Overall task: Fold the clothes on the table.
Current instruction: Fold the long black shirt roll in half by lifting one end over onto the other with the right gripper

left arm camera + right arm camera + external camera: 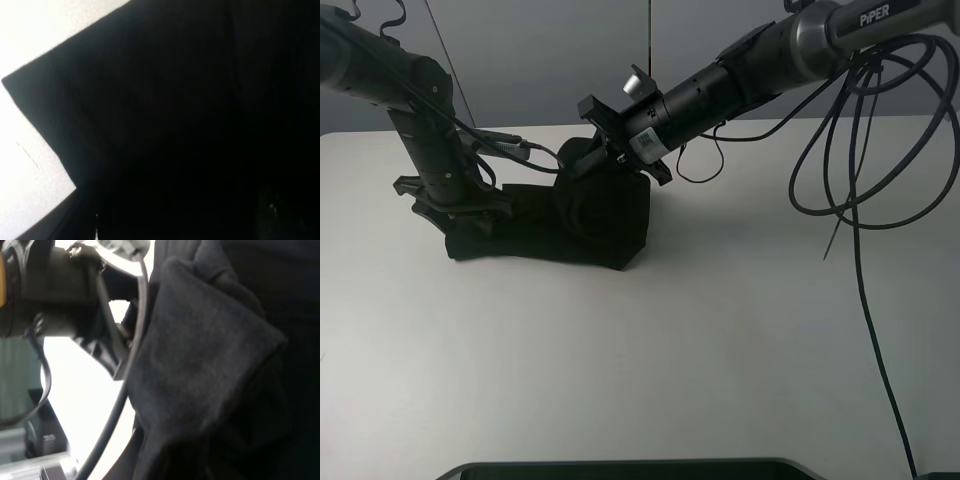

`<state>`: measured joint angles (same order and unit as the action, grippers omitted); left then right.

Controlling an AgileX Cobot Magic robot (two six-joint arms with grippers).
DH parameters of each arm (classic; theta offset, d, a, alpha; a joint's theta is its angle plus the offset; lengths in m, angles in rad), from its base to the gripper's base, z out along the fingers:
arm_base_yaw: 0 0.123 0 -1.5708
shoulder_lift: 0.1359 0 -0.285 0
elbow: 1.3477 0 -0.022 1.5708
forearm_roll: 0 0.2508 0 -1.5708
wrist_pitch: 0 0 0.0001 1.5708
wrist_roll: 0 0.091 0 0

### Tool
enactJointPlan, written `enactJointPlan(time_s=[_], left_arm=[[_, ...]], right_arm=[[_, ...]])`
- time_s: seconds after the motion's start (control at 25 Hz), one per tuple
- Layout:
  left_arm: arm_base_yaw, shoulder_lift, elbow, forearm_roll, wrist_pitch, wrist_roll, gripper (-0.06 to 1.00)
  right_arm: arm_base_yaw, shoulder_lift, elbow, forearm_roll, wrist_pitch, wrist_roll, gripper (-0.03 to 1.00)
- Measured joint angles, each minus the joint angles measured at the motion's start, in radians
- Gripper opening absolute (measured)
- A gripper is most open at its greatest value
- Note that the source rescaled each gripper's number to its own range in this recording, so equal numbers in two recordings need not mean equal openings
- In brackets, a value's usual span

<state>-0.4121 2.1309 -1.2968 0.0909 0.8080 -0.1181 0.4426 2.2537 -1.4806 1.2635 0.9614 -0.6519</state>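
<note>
The robot's right gripper should carry the raised end of the black bundle farther toward the left gripper (pixel 499 188) and lower it before letting go. It's too early to release, as the end is still held up short of the left gripper.
The clothes (pixel 582 228) are a black bundle lying on the white table (pixel 720 330), left of centre toward the back. My left gripper (pixel 455 208) is pressed down on the bundle's left end with its jaws spread wide. The left wrist view shows only black cloth (pixel 175 125) and a corner of table (pixel 30 30); no fingers show there. My right gripper (pixel 583 160) reaches in from the upper right and is shut on a raised fold at the bundle's back. In the right wrist view grey-black cloth (pixel 210 365) fills the middle and right of the picture and hides the fingers. No print shows on the cloth.
Black cables (pixel 860 180) hang in loops from the right arm over the table's right side. A dark object (pixel 620 468) lies along the near edge. The left arm (pixel 50 290) with its cable stands close beside the right gripper.
</note>
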Motion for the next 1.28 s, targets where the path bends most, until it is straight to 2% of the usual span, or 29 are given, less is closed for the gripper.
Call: enactJointPlan(time_s=[0.36, 0.6, 1.28], left_arm=[[0.002, 0.000, 0.000, -0.011, -0.002, 0.017, 0.84], [0.002, 0.000, 0.000, -0.012, -0.002, 0.019, 0.84], [0.002, -0.032, 0.007, -0.009, -0.024, 0.023, 0.84]], right_arm=[[0.007, 0.065, -0.014, 0.196, -0.044, -0.096, 0.19], [0.051, 0.075, -0.022, 0.215, -0.099, -0.120, 0.19], [0.070, 0.144, -0.043, 0.244, -0.082, -0.140, 0.19]])
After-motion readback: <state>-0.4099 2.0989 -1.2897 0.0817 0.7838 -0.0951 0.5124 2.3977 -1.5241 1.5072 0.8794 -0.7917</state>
